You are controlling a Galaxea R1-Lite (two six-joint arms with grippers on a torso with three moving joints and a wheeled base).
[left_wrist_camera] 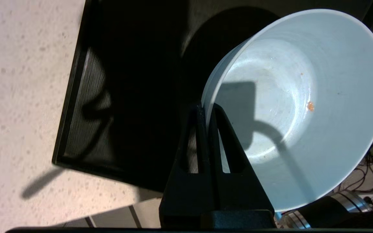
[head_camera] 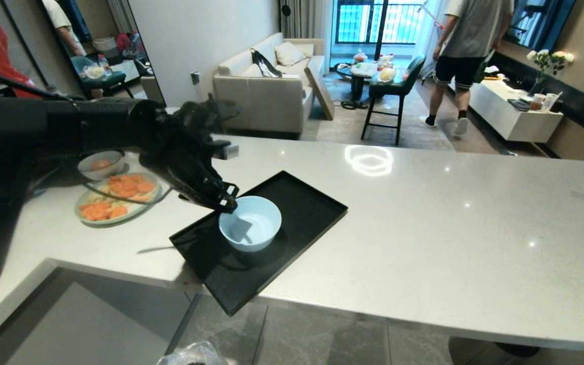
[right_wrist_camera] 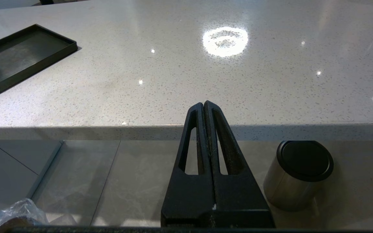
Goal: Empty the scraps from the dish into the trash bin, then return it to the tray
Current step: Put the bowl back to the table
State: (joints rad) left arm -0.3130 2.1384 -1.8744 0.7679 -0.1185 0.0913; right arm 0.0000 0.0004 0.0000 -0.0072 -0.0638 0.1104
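I will use my left gripper to set the dish down and let go of it on the black tray's middle (head_camera: 242,231) (left_wrist_camera: 198,60), a little toward the green plate.
My left gripper (head_camera: 226,203) (left_wrist_camera: 207,108) is shut on the back left rim of the dish (head_camera: 254,225) (left_wrist_camera: 303,106), a small pale blue bowl. One finger is inside the rim and one outside. The dish hangs slightly tilted over the middle of the black tray (head_camera: 302,197) (left_wrist_camera: 86,97); whether it touches the tray I cannot tell. Of the scraps, only a tiny orange speck (left_wrist_camera: 310,106) clings to the dish's inside. The trash bin's crinkled plastic liner (head_camera: 190,355) (right_wrist_camera: 8,218) shows on the floor below the counter edge. My right gripper (right_wrist_camera: 203,104) is shut and empty, parked higher than the counter, just past its edge.
A green plate of carrot slices (head_camera: 117,197) and a white bowl (head_camera: 100,165) sit left of the tray. The tray's near corner overhangs the counter edge. A dark steel black-topped cylinder (right_wrist_camera: 298,174) stands on the floor. A person (head_camera: 467,45) walks in the room beyond.
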